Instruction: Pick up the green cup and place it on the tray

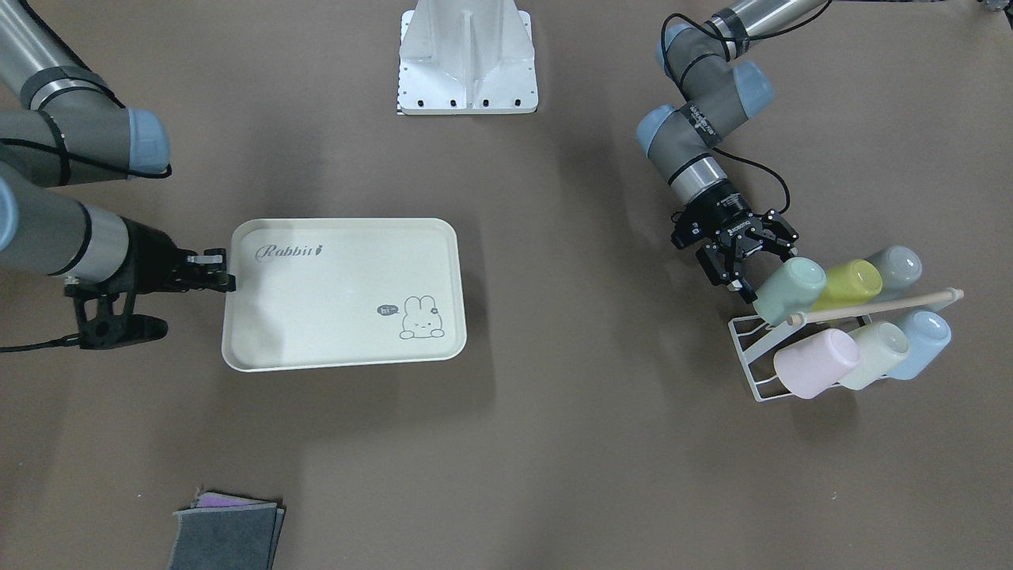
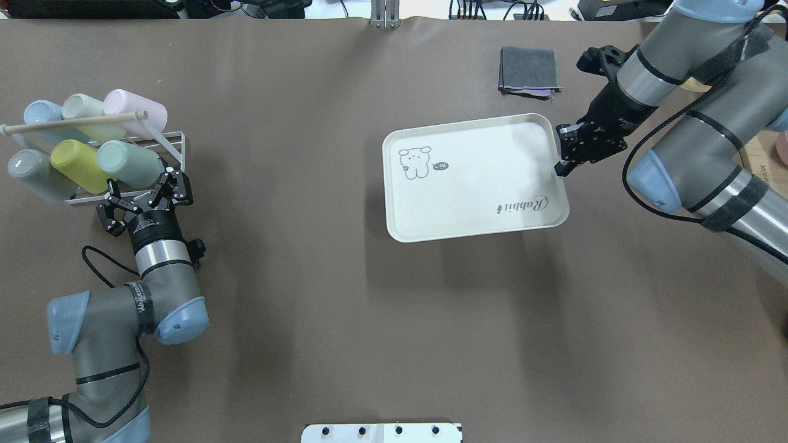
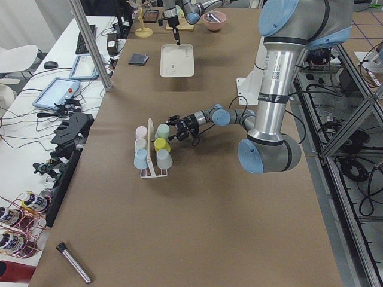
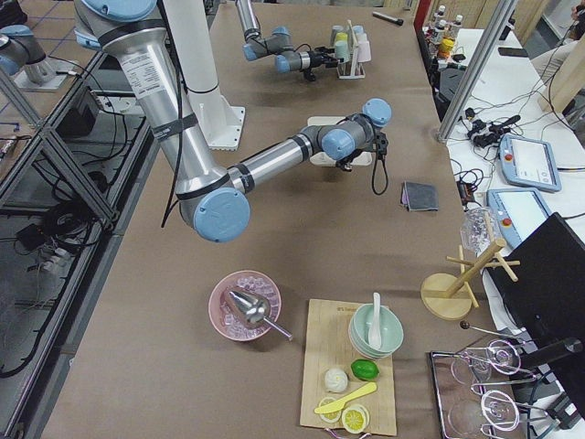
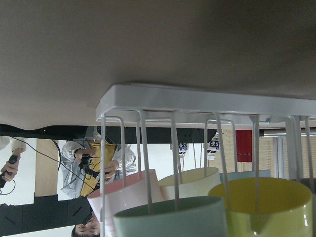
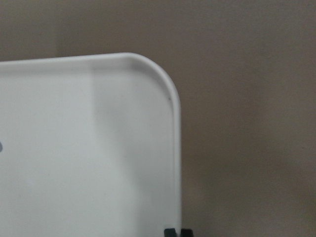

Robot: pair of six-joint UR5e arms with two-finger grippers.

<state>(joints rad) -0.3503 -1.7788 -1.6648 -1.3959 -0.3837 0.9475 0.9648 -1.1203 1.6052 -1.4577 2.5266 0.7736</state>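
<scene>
My right gripper is to set the cream Rabbit tray down on the table's bare middle [image 1: 518, 256] by the white bracket, at a spot that is nearer the rack.
The mint green cup [image 2: 128, 163] stands upside down on a white wire rack [image 2: 175, 143] at the table's left end. It also shows in the front view [image 1: 791, 289] and the left wrist view [image 5: 170, 218]. My left gripper [image 2: 144, 189] is open, its fingers spread just at the cup's near end and apart from it. The cream Rabbit tray [image 2: 474, 178] is right of centre. My right gripper [image 2: 563, 159] is shut on the tray's rim [image 6: 175, 148] at its short right edge, and the tray's shadow is offset under it.
The rack also holds a lime cup [image 2: 77, 165], a grey cup [image 2: 34, 173], a pink cup [image 2: 138, 109], a pale whitish-green cup [image 2: 86, 111] and a blue cup [image 2: 43, 117] under a wooden dowel [image 2: 74, 122]. Folded grey cloths [image 2: 529, 69] lie beyond the tray.
</scene>
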